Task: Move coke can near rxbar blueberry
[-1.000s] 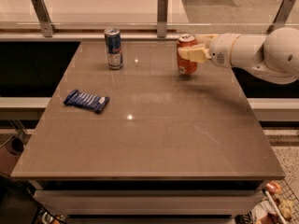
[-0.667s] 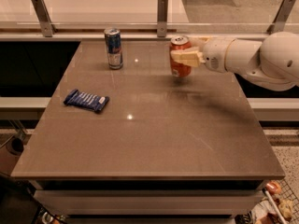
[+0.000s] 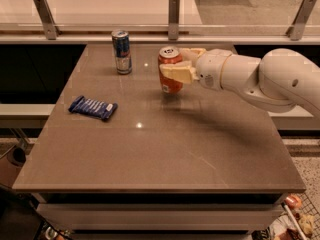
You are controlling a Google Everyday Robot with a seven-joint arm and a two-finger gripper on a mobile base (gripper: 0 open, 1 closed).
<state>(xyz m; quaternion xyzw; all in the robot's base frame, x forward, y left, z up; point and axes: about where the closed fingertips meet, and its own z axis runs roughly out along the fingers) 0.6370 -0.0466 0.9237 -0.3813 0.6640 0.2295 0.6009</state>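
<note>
The robot's gripper will set the coke can, held above the table's far middle, upright on the table (image 3: 139,125) just beyond the nearer end of the rxbar blueberry.
The coke can (image 3: 169,84), orange-red with a silver top, is held upright just above the far middle of the table (image 3: 160,154). My gripper (image 3: 176,65) reaches in from the right and is shut on the can, one cream finger across its front and one behind it. The rxbar blueberry (image 3: 93,107), a flat dark blue wrapper with white lettering, lies on the table's left side, well to the left of the can and a little nearer.
A slim blue and silver can (image 3: 121,52) stands at the far left of the table. A rail with metal posts (image 3: 173,10) runs behind the table. My white arm (image 3: 265,79) spans the table's right far side.
My gripper has carried the coke can to the left, away from the table's right far corner and toward the middle.
</note>
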